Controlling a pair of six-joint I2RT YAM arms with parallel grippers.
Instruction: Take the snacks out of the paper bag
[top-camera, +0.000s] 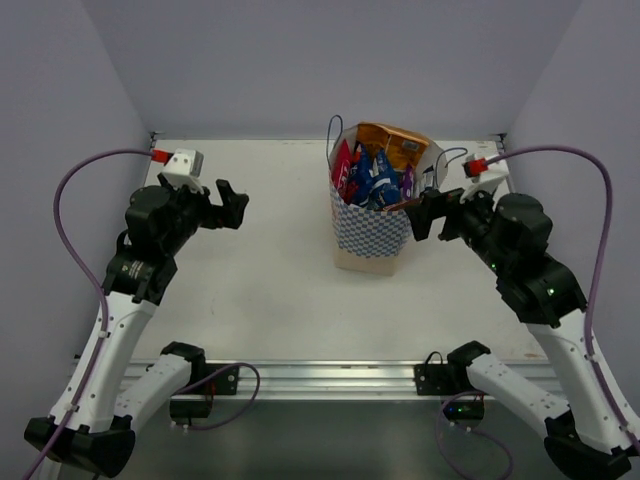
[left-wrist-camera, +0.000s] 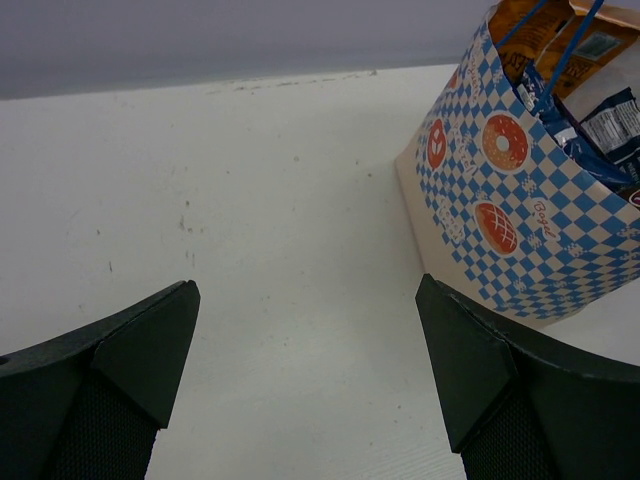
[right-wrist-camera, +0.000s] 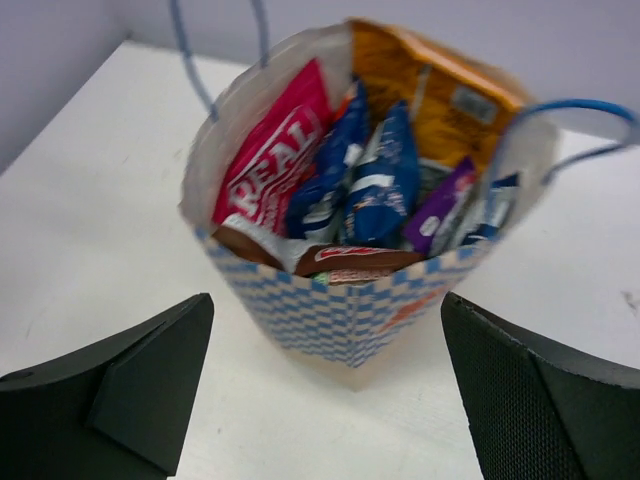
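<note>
Next, I close my right gripper on the paper bag's rim (top-camera: 437, 185) (right-wrist-camera: 505, 226), just under the blue cord handle next to the purple packet.
The blue-and-white checkered paper bag (top-camera: 372, 225) stands upright right of the table's middle, full of snacks (top-camera: 372, 172). In the right wrist view the bag (right-wrist-camera: 350, 310) holds a pink-red packet (right-wrist-camera: 275, 160), blue packets (right-wrist-camera: 385, 185), an orange packet (right-wrist-camera: 430, 90), a purple packet (right-wrist-camera: 440, 205) and a red-brown one (right-wrist-camera: 370, 258). My right gripper (top-camera: 428, 212) is open and empty, just right of the bag's rim. My left gripper (top-camera: 230, 207) is open and empty, well left of the bag, which shows at the right of the left wrist view (left-wrist-camera: 510, 190).
The white table (top-camera: 270, 260) is walled at the back and both sides. The bag's blue cord handles (right-wrist-camera: 215, 50) stick up above its rim. The arms' bases and a metal rail (top-camera: 330, 375) lie along the near edge.
</note>
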